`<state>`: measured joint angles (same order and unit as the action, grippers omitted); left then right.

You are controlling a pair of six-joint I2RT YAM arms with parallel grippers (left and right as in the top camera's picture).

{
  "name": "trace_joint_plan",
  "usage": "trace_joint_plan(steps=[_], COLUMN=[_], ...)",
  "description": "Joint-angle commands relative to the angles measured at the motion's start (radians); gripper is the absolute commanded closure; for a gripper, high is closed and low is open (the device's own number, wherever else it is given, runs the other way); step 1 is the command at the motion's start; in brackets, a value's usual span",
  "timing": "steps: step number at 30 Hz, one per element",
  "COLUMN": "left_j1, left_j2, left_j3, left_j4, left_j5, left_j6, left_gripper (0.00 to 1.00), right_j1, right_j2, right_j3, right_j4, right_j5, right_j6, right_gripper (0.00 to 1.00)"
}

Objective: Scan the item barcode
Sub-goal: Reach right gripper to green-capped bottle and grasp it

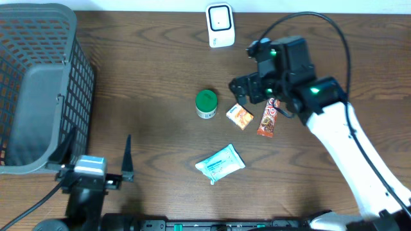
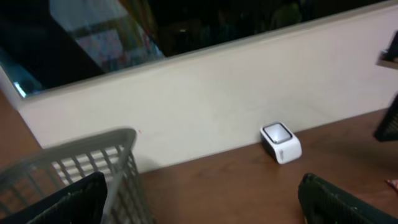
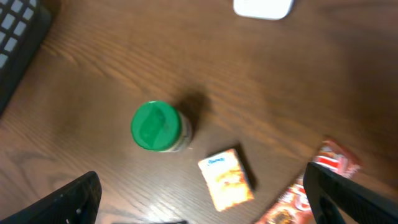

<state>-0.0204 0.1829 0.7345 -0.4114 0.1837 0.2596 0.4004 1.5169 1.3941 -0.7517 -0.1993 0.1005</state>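
My right gripper is to go next to the green-lidded jar beside the small orange box and close around the jar's lid [image 1: 206, 100] [image 3: 156, 126].
A white barcode scanner [image 1: 219, 24] stands at the table's far edge; it also shows in the left wrist view [image 2: 281, 142] and at the top of the right wrist view [image 3: 263, 7]. Mid-table lie a green-lidded jar [image 1: 206, 103] [image 3: 157, 126], a small orange box [image 1: 240, 116] [image 3: 226, 178], a red snack packet [image 1: 268, 119] [image 3: 323, 168] and a pale blue pouch [image 1: 220, 163]. My right gripper [image 1: 243, 90] [image 3: 205, 205] hovers open above the orange box, holding nothing. My left gripper [image 1: 97, 153] [image 2: 199, 205] is moving, open and empty, high above the table at the front left.
A grey plastic basket [image 1: 38, 83] [image 2: 93, 155] fills the left side, right beside the left gripper. A white wall [image 2: 205, 99] runs behind the scanner. The right arm's black cable [image 1: 321, 25] arcs over the back right.
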Motion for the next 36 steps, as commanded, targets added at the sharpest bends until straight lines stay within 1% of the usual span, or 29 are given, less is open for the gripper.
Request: trace_joint_plan(steps=[1,4,7,9,10,11,13,14,15,17,19,21,24,28,33,36], left_j1=[0.002,0.002,0.002,0.002,0.002,0.002,0.002,0.002,0.002,0.002,0.002,0.002,0.002,0.002,0.003,0.004], left_j2=[-0.047,-0.049,-0.049,-0.049,-0.049,-0.049,-0.049,-0.049,-0.049,-0.049,-0.049,-0.049,-0.049,-0.049,-0.049,-0.049], left_j3=[-0.098,-0.184,-0.253,-0.298,-0.32,-0.346,-0.373,-0.389,-0.403,-0.429,-0.447,-0.452,-0.454,-0.456,-0.5,-0.54], left_j4=[0.047,0.073,0.069,0.071,0.074,0.079,0.095,0.109,0.125,0.151,0.163,0.162,0.163,0.159,0.16,0.161], left_j5=[0.015,0.015,0.015,0.02,0.037,0.065,0.111,0.138,0.156,0.169,0.168,0.169,0.174,0.174,0.163,0.109], left_j6=[-0.104,-0.169,-0.237,-0.275,-0.276,-0.276,-0.276,-0.276,-0.277,-0.277,-0.281,-0.285,-0.283,-0.28,-0.28,-0.286], left_gripper=[0.02,0.02,0.02,0.02,0.02,0.03,0.02,0.02,0.02,0.02,0.02,0.02,0.02,0.02,0.02,0.02], right_j1=[0.053,0.103,0.134,0.15,0.158,0.17,0.188,0.198,0.204,0.209,0.21,0.21,0.212,0.218,0.232,0.244], right_j2=[0.067,0.15,0.23,0.272,0.286,0.294,0.294,0.294,0.296,0.302,0.307,0.32,0.359,0.418,0.483,0.497], right_j3=[0.068,0.195,0.356,0.456,0.489,0.512,0.514,0.513,0.509,0.507,0.507,0.507,0.507,0.507,0.511,0.511], right_j4=[-0.039,-0.173,-0.311,-0.372,-0.379,-0.373,-0.361,-0.354,-0.323,-0.285,-0.292,-0.328,-0.359,-0.369,-0.357,-0.342], right_j5=[0.082,0.217,0.25,0.217,0.175,0.1,0.04,0.044,0.052,0.052,0.086,0.169,0.31,0.321,0.317,0.3], right_j6=[0.154,0.304,0.41,0.407,0.372,0.304,0.21,0.171,0.168,0.228,0.32,0.435,0.531,0.583,0.602,0.615], right_gripper=[0.01,0.01,0.01,0.01,0.01,0.01,0.01,0.01,0.01,0.01,0.01,0.01,0.01,0.01,0.01,0.01])
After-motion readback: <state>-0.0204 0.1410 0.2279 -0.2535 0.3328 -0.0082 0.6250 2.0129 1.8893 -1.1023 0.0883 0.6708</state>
